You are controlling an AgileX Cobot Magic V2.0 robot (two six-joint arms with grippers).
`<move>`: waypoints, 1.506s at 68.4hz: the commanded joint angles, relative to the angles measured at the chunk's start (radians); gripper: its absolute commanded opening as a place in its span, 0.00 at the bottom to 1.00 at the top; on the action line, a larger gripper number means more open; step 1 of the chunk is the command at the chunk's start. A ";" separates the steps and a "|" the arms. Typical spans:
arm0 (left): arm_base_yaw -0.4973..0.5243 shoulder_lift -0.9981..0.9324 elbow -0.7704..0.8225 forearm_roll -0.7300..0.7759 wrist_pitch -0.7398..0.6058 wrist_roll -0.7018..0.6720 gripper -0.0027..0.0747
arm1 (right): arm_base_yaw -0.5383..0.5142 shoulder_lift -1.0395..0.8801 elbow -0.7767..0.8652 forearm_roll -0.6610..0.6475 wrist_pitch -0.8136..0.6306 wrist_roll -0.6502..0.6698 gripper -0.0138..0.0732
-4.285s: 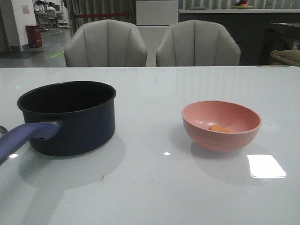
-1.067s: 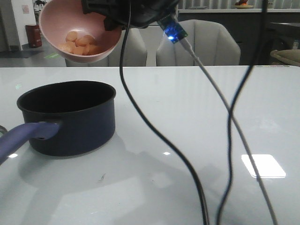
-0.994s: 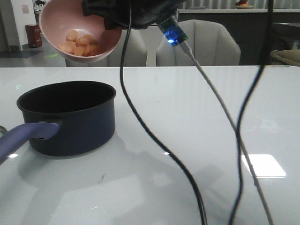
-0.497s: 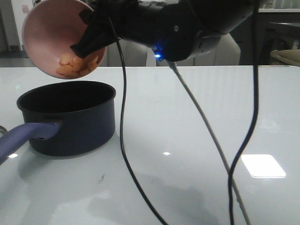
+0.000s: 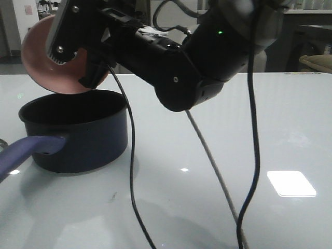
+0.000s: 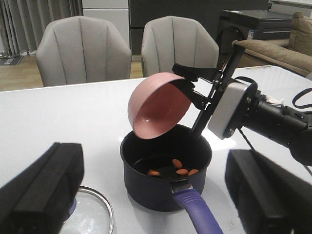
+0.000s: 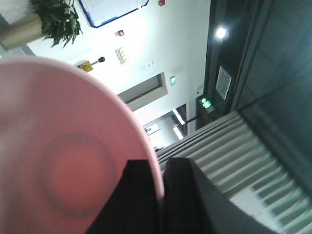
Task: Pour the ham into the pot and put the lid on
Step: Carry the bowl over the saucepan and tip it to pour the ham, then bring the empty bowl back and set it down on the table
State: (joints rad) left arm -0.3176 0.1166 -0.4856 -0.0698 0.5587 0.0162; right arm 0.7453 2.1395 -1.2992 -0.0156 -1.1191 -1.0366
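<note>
My right gripper needs to set down and release the pink bowl on the table [image 5: 234,154] between the pot and the bright white square.
My right gripper [image 5: 85,57] is shut on the rim of the pink bowl [image 5: 44,65] and holds it tipped on its side above the dark navy pot [image 5: 83,137]. In the left wrist view the bowl [image 6: 158,105] is empty and several orange ham pieces [image 6: 178,164] lie on the bottom of the pot [image 6: 161,183]. In the right wrist view the fingers [image 7: 139,195] pinch the bowl's rim [image 7: 156,170]. My left gripper [image 6: 153,195] is open and empty, short of the pot's blue-purple handle [image 6: 195,217]. The glass lid [image 6: 92,214] lies flat on the table beside the pot.
The right arm [image 5: 197,62] reaches across the table above the pot, with its cables [image 5: 249,129] hanging to the table in front. Two grey chairs [image 6: 83,48] stand behind the table's far edge.
The right gripper has tipped the pink bowl further over the pot. The ham that lay in the bowl has dropped into the pot, and the bowl is now empty.
</note>
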 commanded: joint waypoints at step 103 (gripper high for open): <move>-0.010 0.013 -0.026 -0.004 -0.075 0.001 0.85 | -0.526 -0.353 -0.045 0.193 1.747 0.956 0.31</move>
State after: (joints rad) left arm -0.3176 0.1166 -0.4856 -0.0698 0.5587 0.0162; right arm 0.2288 1.7913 -1.3100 0.1711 0.6486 -0.0874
